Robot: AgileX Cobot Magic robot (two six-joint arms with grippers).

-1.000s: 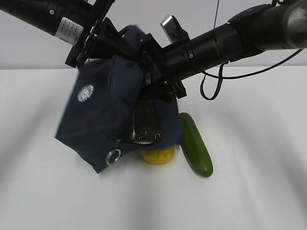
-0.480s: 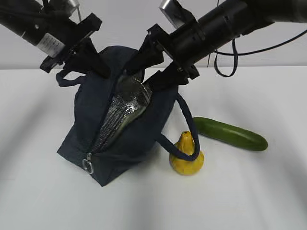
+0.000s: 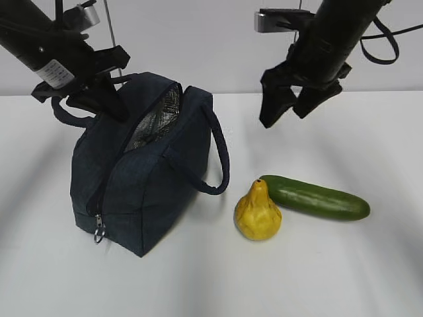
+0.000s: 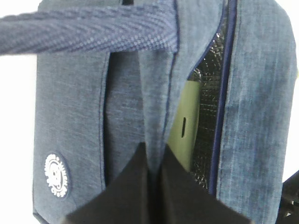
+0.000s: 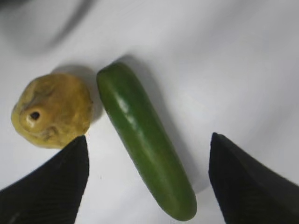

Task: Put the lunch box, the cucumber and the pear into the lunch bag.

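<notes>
The robot's right gripper will next go down to the middle of the dark green cucumber [image 3: 313,197] [image 5: 145,140], beside the yellow pear, and close there.
The navy lunch bag [image 3: 145,191] stands upright at the left with its top zipper open and foil lining showing. My left gripper [image 3: 109,102] is shut on the fabric edge of the bag's opening, as the left wrist view [image 4: 155,151] shows. The lunch box's sage-green lid [image 4: 183,126] shows inside the bag. The yellow pear [image 3: 258,214] stands right of the bag, close to the dark green cucumber [image 3: 316,198], which lies flat. My right gripper [image 3: 291,109] is open and empty, high above them. In the right wrist view [image 5: 148,137] its jaws frame the cucumber [image 5: 145,140], with the pear [image 5: 52,109] at the left.
The bag's near loop handle [image 3: 218,158] hangs out towards the pear. The zipper's ring pull [image 3: 99,228] hangs at the bag's front corner. The white table [image 3: 344,264] carries these things.
The right gripper has let go of the bag, moved right and come down slightly, now open over the cucumber. The bag has settled upright and shifted left. The left gripper still holds its edge.
</notes>
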